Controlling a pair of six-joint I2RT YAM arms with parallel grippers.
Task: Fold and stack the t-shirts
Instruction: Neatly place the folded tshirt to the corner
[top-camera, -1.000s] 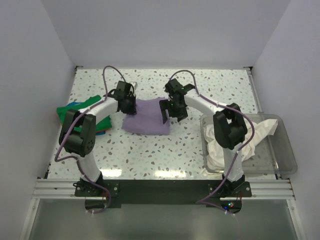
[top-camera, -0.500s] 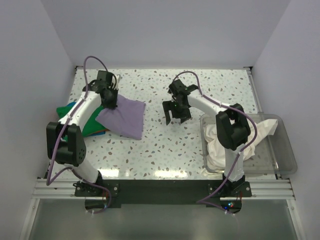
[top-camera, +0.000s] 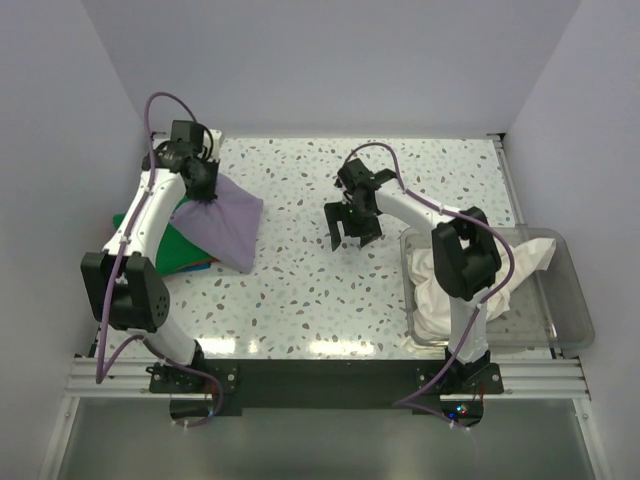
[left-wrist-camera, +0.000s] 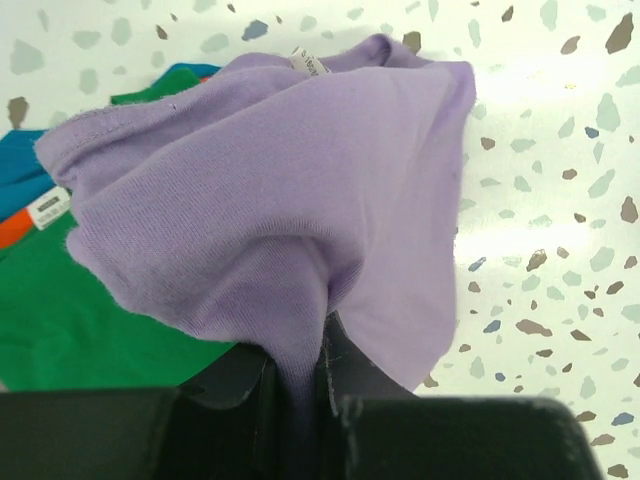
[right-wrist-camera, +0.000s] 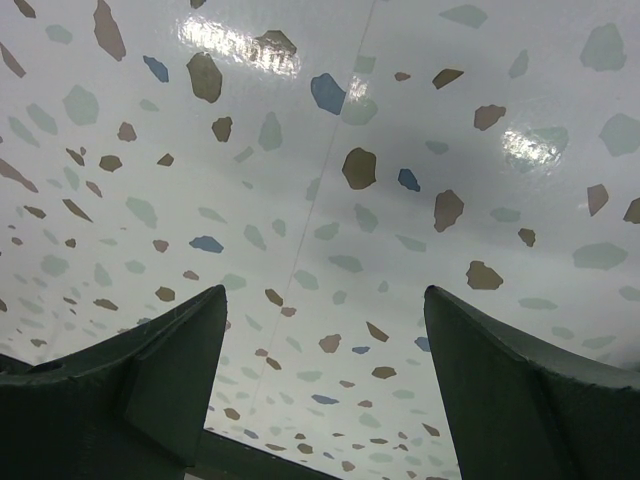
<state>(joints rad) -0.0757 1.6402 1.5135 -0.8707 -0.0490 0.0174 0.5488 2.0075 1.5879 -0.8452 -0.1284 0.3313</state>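
I will put the lavender t-shirt, now hanging over the green one, down flat on top of the folded green t-shirt (top-camera: 171, 243) (left-wrist-camera: 90, 300) with my left gripper.
A folded lavender t-shirt (top-camera: 222, 222) hangs from my left gripper (top-camera: 197, 192), which is shut on its edge at the table's left. In the left wrist view the lavender cloth (left-wrist-camera: 290, 200) runs down between the jaws, over a green t-shirt (left-wrist-camera: 90, 330) with blue and orange edges (left-wrist-camera: 20, 195). The green t-shirt (top-camera: 165, 250) lies at the far left, partly under the lavender one. A cream white t-shirt (top-camera: 500, 270) sits crumpled in the bin. My right gripper (top-camera: 345, 238) stands open over bare table, and nothing lies between its fingers (right-wrist-camera: 160, 370).
A clear plastic bin (top-camera: 570, 330) stands at the right, beside the right arm's base. The speckled tabletop (top-camera: 330, 290) spreads between the arms. White walls close in the back and both sides.
My left gripper has carried the lavender t-shirt leftward from the table's middle to above the green one. The right gripper has stayed open in place.
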